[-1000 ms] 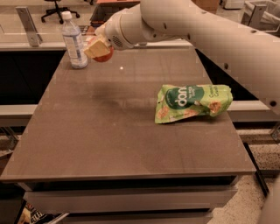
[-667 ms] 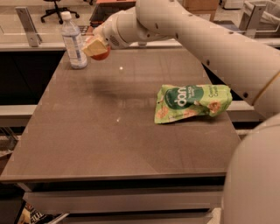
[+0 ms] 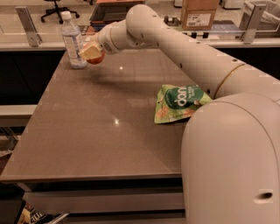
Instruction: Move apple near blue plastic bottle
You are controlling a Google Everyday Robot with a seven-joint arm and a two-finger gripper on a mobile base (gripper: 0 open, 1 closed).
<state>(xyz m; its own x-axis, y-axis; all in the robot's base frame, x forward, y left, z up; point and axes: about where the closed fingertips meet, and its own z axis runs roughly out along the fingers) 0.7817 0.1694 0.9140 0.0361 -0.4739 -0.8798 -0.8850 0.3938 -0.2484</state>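
The apple will go down from my gripper onto the brown table [image 3: 98,68] beside the plastic bottle's base, toward my arm.
The clear plastic bottle [image 3: 72,40] with a white cap and pale label stands upright at the far left corner of the brown table [image 3: 105,131]. My gripper [image 3: 92,53] reaches across from the right and is shut on the red-orange apple [image 3: 96,58], just right of the bottle and low over the table. The cream fingers [image 3: 89,51] cover most of the apple; only its lower red part shows. The apple is held in the air, not touching the table.
A green crinkly snack bag [image 3: 180,103] lies at the table's right side, partly behind my arm [image 3: 188,52]. My arm's large near link [image 3: 232,166] fills the lower right. A cardboard box [image 3: 199,13] and rails stand behind the table.
The gripper with the apple has stayed beside the bottle, edging slightly lower. The arm's near part has swung into the right of the view, now covering the snack bag's right end.
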